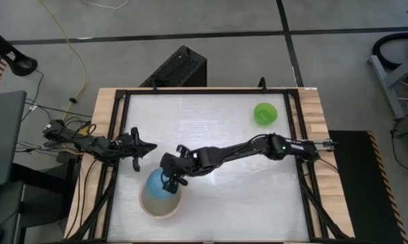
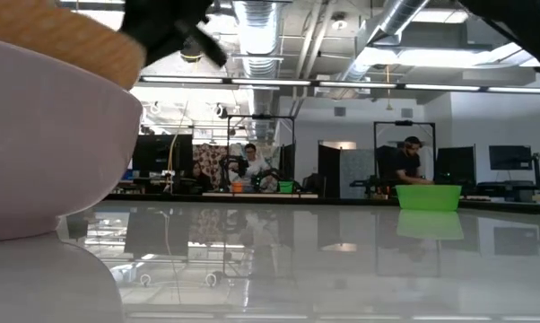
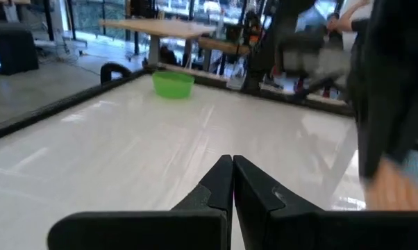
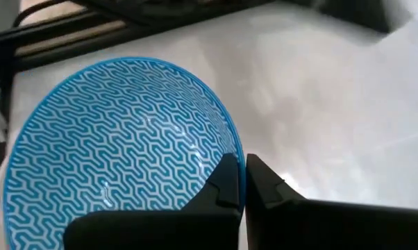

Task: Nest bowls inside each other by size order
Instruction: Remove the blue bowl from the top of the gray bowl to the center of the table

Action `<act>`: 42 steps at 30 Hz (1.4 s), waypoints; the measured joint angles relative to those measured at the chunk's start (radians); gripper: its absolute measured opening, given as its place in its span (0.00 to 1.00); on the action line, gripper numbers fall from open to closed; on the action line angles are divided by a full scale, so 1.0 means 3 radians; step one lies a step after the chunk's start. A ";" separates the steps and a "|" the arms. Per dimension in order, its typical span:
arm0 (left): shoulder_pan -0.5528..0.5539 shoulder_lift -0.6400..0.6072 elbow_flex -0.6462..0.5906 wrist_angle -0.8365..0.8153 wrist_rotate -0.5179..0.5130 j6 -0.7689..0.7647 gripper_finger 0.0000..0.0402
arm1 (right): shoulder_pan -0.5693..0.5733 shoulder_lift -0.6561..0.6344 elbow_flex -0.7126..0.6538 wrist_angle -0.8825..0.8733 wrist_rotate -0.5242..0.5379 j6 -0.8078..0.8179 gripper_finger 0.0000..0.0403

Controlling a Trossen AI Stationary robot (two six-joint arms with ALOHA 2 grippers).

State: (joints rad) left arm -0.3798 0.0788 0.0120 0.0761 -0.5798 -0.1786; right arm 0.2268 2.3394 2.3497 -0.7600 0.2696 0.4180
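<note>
The robot's right gripper should release the blue bowl on the white table [image 1: 198, 156] between the cream bowl and green bowl.
A light blue bowl [image 1: 155, 181] with a wavy pattern inside [image 4: 119, 146] is tilted over the near-left cream-white bowl [image 1: 165, 207]. The cream bowl stands on its base close to the low camera [image 2: 46, 152]. My right gripper [image 1: 171, 183] is shut on the blue bowl. The green bowl [image 1: 265, 113] stands alone at the far right, and also shows in the low view [image 2: 428, 196]. My left gripper [image 1: 150, 145] is shut and empty, just above the table to the cream bowl's far left [image 3: 232, 182]. My right gripper pinches the blue bowl's rim [image 4: 235, 142], one finger [image 4: 223, 184] inside the bowl and one outside [image 4: 264, 187]. It reaches in from the table's right side. The bowl is tilted above the cream bowl; I cannot tell whether its lower edge touches it.
A black frame [image 1: 119, 95] runs around the white table top. The middle and near right of the table [image 1: 258, 196] are bare. People and desks show in the room beyond the far edge [image 2: 252, 170].
</note>
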 joint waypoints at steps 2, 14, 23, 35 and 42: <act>-0.0001 0.0023 -0.0001 0.0010 -0.0009 -0.0005 0.00 | 0.0002 -0.0076 0.0001 -0.0167 0.0071 -0.0056 0.02; 0.0000 0.0043 0.0000 0.0003 -0.0013 -0.0046 0.00 | -0.0202 -0.0265 -0.0203 -0.0852 0.0274 -0.0027 0.02; 0.0000 0.0043 0.0000 0.0003 -0.0008 -0.0097 0.00 | -0.0423 -0.0817 -0.1571 0.0026 0.0165 0.0130 0.02; 0.0000 0.0043 0.0000 0.0003 -0.0033 -0.0096 0.00 | -0.0801 -0.1596 -0.3491 0.1344 -0.0072 0.0710 0.02; 0.0000 0.0043 0.0000 0.0003 -0.0074 -0.0095 0.00 | -0.0803 -0.1577 -0.3510 0.1302 -0.0144 0.0764 0.02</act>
State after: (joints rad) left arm -0.3798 0.0917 0.0120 0.0769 -0.6021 -0.2072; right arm -0.0139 1.8663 1.2968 -0.3693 0.2264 0.6472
